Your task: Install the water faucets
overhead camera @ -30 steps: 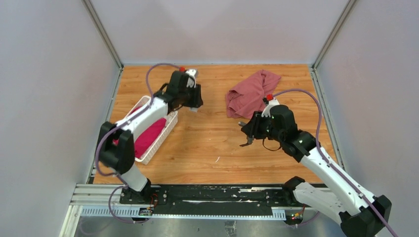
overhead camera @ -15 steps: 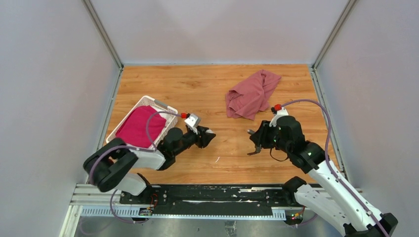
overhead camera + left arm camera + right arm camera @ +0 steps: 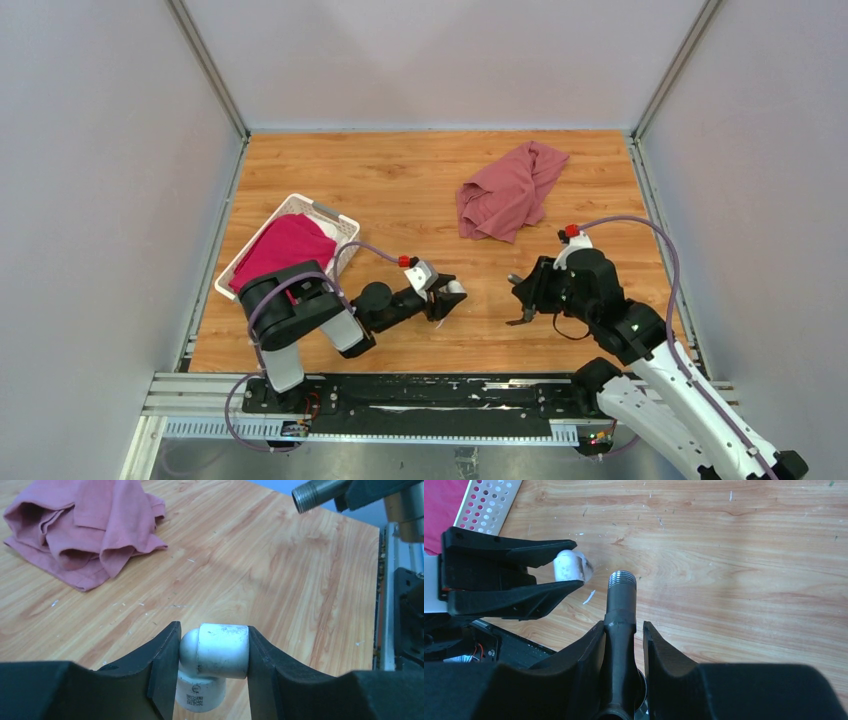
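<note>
One end of the white fitting is covered by my left gripper's finger. I will put the fitting down and take it by its sides (image 3: 221, 651) from above.
My left gripper (image 3: 447, 297) is shut on the stubby white fitting (image 3: 456, 289), an elbow piece held just above the wooden table at front centre. In the left wrist view the fitting (image 3: 215, 652) sits clamped between both fingers (image 3: 165, 665). My right gripper (image 3: 520, 298) is shut on the dark grey tap (image 3: 523, 308). In the right wrist view the tap (image 3: 620, 615) sticks out forward, its threaded end (image 3: 622, 580) pointing towards the fitting (image 3: 569, 565), a short gap apart. The threaded end also shows in the left wrist view (image 3: 320, 492).
A dusty-red cloth (image 3: 510, 190) lies crumpled at the back right, and also shows in the left wrist view (image 3: 90, 530). A white slatted basket (image 3: 325, 215) with magenta fabric (image 3: 280, 250) stands at the left. The black base rail (image 3: 420, 390) runs along the near edge.
My left arm has swung from the back of the table, past the basket, to front centre with the white fitting. My right gripper has shifted slightly nearer and rightward with the tap.
</note>
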`<act>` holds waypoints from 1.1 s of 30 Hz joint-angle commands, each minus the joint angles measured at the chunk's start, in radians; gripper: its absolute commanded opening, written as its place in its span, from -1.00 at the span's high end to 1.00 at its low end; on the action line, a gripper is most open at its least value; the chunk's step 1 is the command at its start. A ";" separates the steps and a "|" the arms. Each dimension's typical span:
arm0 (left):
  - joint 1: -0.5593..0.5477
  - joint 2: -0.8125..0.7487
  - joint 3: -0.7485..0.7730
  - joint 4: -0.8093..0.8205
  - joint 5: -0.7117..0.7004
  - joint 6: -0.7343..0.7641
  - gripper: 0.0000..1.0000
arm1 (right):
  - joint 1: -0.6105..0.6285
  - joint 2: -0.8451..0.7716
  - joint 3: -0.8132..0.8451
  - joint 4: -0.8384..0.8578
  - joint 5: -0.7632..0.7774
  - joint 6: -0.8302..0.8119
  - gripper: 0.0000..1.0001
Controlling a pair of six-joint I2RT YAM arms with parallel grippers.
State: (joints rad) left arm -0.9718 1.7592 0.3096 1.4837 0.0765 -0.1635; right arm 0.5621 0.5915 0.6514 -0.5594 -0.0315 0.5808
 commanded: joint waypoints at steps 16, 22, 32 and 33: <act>-0.013 0.155 0.006 0.082 0.047 0.102 0.23 | -0.009 -0.002 -0.012 -0.024 0.031 0.031 1.00; -0.013 0.123 -0.030 0.080 0.027 0.094 -0.29 | -0.008 -0.002 -0.018 -0.022 0.031 0.031 1.00; -0.013 -0.042 -0.090 0.074 0.028 0.055 -1.00 | -0.008 0.004 -0.015 -0.019 0.030 0.035 1.00; -0.013 -0.071 -0.099 0.072 0.018 0.036 -1.00 | -0.008 0.006 -0.014 -0.019 0.029 0.035 1.00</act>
State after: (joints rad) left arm -0.9783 1.7710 0.2432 1.5127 0.1200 -0.0921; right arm 0.5621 0.5964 0.6418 -0.5804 -0.0208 0.6033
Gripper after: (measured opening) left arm 0.994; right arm 0.349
